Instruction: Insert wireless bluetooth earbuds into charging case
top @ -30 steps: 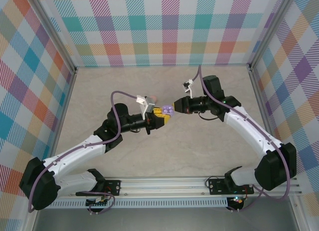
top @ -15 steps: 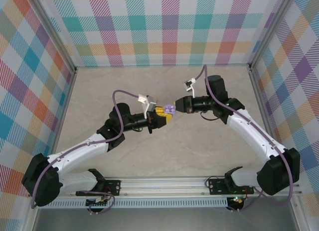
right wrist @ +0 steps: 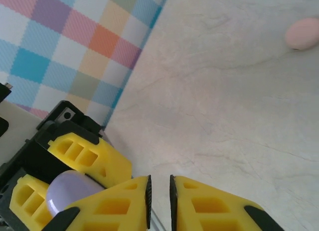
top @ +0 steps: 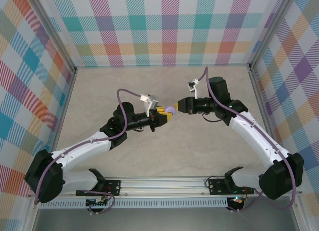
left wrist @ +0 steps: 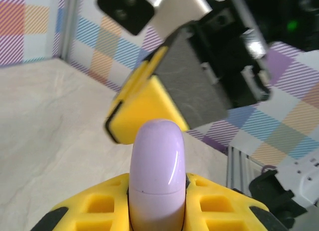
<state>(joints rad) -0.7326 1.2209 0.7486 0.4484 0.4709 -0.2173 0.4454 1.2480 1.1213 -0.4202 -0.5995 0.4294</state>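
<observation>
Next, my left gripper sets the case down on the beige table (top: pixel 171 114), farther outward than where it holds the case now.
The charging case (left wrist: pixel 157 166) is a smooth lilac capsule with a thin seam, its lid down. My left gripper (left wrist: pixel 157 198) is shut on the case, which it holds upright above the table (top: pixel 99 91). From above, the case (top: pixel 171 109) sticks out of the left gripper (top: pixel 166 114). My right gripper (top: pixel 178 105) hovers just right of the case, apart from it. In the right wrist view the right gripper (right wrist: pixel 159 188) shows a narrow gap with nothing between its pads, and the case (right wrist: pixel 70 191) sits at lower left. The earbuds are hidden.
A small pink oval object (right wrist: pixel 302 33) lies on the beige table (right wrist: pixel 234 106) beyond the right gripper. Plaid walls (top: pixel 164 32) close in the back and both sides. A metal rail (top: pixel 199 183) runs along the near edge.
The right gripper has pulled back slightly from the case and its pads have parted a little. The case, seen open with lobes earlier, now looks shut. Both arms shifted slightly to the right.
</observation>
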